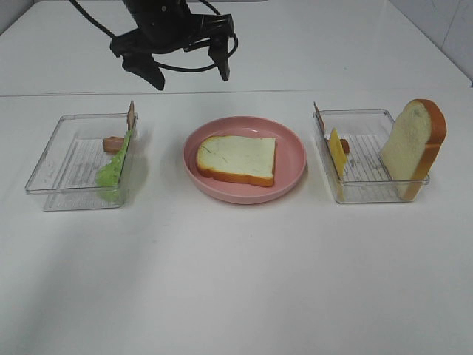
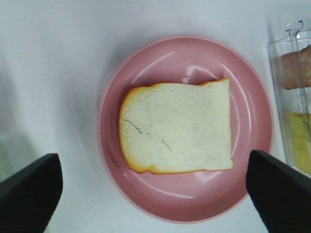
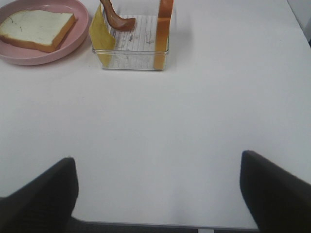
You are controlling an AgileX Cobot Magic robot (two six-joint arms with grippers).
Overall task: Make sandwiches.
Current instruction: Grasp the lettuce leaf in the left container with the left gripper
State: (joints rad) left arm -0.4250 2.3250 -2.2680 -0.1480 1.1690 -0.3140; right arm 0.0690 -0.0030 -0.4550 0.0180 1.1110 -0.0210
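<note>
My left gripper needs to go next to the green lettuce's upper end (image 1: 126, 140), beside the bacon in its clear tray, and close there.
One white bread slice (image 1: 237, 158) with orange-brown crust lies flat on the pink plate (image 1: 292, 151); it also shows in the left wrist view (image 2: 177, 127) and the right wrist view (image 3: 35, 29). My left gripper (image 1: 188, 70) hangs open and empty high above the plate's far side; its fingers (image 2: 29, 194) frame the slice. A second bread slice (image 1: 414, 144) stands upright in the right tray (image 1: 369, 188), with a yellow cheese slice (image 1: 337, 153) and a bacon strip (image 3: 116, 19). Green lettuce (image 1: 114, 166) and bacon (image 1: 112, 143) lean in the left tray (image 1: 59, 166). My right gripper (image 3: 155, 194) is open, empty, near the table's front.
The pink plate (image 2: 252, 121) sits between the two clear trays on the white table. The right tray (image 3: 131, 58) stands just beside the plate (image 3: 73, 43). A table seam runs behind the trays in the exterior view.
</note>
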